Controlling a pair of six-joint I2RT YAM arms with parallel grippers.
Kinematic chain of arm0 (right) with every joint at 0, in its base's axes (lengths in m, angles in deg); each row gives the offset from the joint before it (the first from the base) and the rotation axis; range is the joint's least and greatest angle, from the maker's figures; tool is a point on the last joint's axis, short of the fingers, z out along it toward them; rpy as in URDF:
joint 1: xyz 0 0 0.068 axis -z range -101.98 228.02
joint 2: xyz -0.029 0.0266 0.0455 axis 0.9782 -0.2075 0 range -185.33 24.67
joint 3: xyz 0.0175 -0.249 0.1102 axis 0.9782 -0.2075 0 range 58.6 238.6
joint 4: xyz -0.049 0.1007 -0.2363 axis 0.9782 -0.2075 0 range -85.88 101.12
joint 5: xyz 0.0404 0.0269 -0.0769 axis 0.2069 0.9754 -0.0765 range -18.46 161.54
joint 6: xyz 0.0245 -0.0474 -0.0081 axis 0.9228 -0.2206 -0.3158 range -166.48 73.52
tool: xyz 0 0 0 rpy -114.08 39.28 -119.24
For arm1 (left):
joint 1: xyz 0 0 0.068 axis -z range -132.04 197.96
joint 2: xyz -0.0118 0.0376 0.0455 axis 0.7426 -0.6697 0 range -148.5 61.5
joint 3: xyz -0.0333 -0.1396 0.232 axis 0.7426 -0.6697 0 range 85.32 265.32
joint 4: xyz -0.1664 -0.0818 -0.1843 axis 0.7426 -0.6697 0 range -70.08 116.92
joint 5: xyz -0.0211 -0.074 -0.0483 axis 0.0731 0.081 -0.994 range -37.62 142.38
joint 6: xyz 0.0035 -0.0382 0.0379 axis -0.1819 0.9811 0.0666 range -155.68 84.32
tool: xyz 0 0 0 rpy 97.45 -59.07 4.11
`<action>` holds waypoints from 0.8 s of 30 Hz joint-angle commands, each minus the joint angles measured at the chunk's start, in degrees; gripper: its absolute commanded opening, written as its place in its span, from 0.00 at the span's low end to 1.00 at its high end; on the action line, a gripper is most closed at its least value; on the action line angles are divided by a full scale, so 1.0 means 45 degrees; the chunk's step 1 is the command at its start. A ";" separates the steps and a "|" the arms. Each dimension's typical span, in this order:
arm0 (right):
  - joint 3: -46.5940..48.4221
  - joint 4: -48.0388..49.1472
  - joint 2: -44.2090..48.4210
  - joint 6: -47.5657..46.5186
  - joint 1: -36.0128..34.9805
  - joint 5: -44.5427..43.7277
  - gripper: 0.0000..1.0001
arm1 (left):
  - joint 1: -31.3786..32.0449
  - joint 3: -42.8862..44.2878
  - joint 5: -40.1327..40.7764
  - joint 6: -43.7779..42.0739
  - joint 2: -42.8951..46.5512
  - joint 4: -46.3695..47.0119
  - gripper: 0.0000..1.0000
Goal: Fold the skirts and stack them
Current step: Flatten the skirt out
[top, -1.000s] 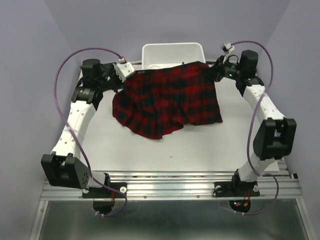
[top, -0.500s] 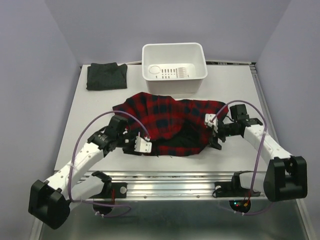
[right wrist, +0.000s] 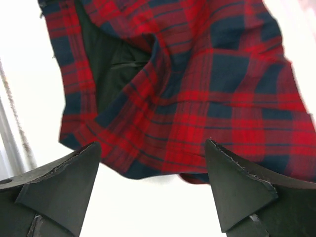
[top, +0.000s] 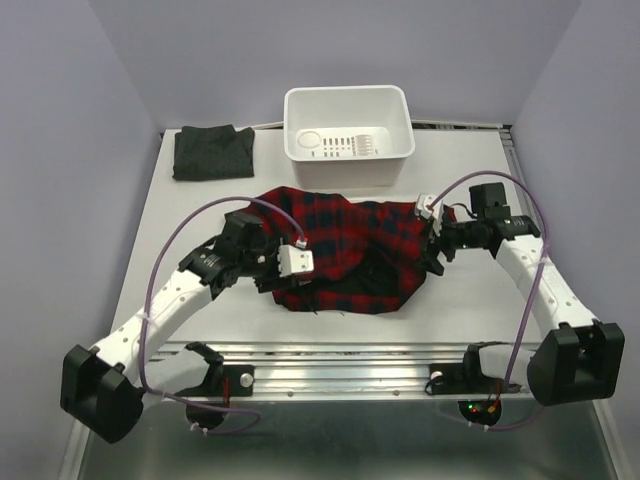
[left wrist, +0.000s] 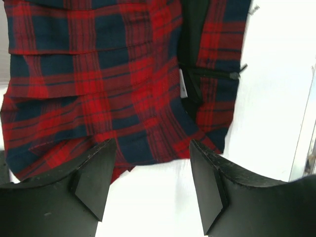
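Observation:
The plaid skirt is bunched up over its dark lining, so next my right gripper grabs the upper layer's middle edge (top: 354,262) and raises the skirt before folding it.
The red-and-navy plaid skirt (top: 335,235) lies loosely folded over itself mid-table, with its dark lining (top: 372,277) showing at the front. It fills the left wrist view (left wrist: 98,89) and the right wrist view (right wrist: 207,89). My left gripper (top: 278,272) hovers at the skirt's left edge, open (left wrist: 152,153), with the plaid hem and some bare table showing between its fingers. At the skirt's right edge my right gripper (top: 430,252) is open too (right wrist: 152,150) and holds nothing. The dark grey skirt (top: 212,152) lies folded at the back left corner.
A white plastic tub (top: 348,150) stands at the back centre, just behind the plaid skirt. The metal rail (top: 340,375) with the arm bases runs along the near edge. Purple walls close in the table on the left, right and back.
Both grippers carried the plaid skirt's far edge from beside the tub toward the front, folding it over, then let go and opened. The grey skirt, earlier hidden by the left arm, now shows.

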 commanded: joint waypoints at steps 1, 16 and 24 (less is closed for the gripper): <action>-0.0056 0.0288 -0.0089 0.3052 -0.0585 0.0273 0.90 | 0.0763 0.1266 0.0988 0.2517 -0.1700 0.0898 0.71; -0.0508 0.5161 -0.1373 -0.2759 -0.4553 -0.0534 0.47 | -0.0450 0.0216 -0.3113 -0.0858 -0.0044 -0.0759 0.45; -0.1252 0.6133 -0.2838 -0.3378 -0.5414 -0.1288 0.53 | 0.0667 -0.0957 -0.1491 0.0698 -0.0218 0.0935 0.58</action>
